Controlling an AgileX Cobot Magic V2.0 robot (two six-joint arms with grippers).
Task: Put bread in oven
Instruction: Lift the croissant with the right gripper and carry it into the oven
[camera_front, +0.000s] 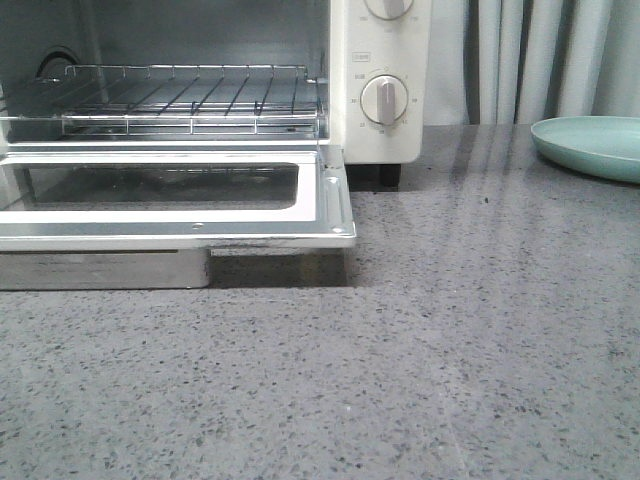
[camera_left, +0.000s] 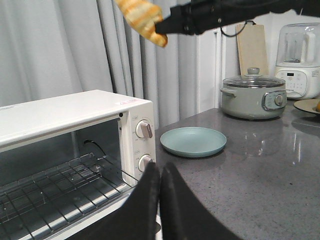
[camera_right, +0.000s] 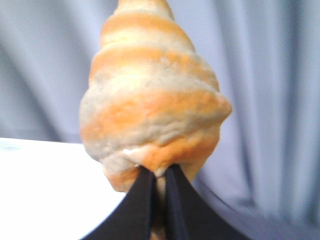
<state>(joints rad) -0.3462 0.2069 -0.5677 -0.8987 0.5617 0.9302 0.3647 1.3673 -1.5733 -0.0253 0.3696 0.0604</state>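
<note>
Next, my right gripper releases the golden-orange striped bread on the middle of the oven's bare wire rack (camera_front: 175, 72).
The cream-white oven (camera_front: 380, 80) stands at the back left with its glass door (camera_front: 170, 200) folded down flat and its wire rack (camera_front: 190, 100) bare. In the left wrist view the oven (camera_left: 75, 120) shows open. My right gripper (camera_right: 159, 172) is shut on the end of the golden-orange striped bread (camera_right: 150, 100) and holds it high in the air above the oven; the bread (camera_left: 140, 17) shows at the top of the left wrist view. My left gripper (camera_left: 159, 170) is shut and empty, near the oven's dial side. Neither gripper shows in the front view.
A pale teal plate (camera_front: 590, 145) lies on the grey speckled counter to the right of the oven; it also shows in the left wrist view (camera_left: 192, 141). A grey-green cooker pot (camera_left: 254, 96), a blender (camera_left: 299, 60) and a cutting board (camera_left: 251, 47) stand further off. Curtains hang behind.
</note>
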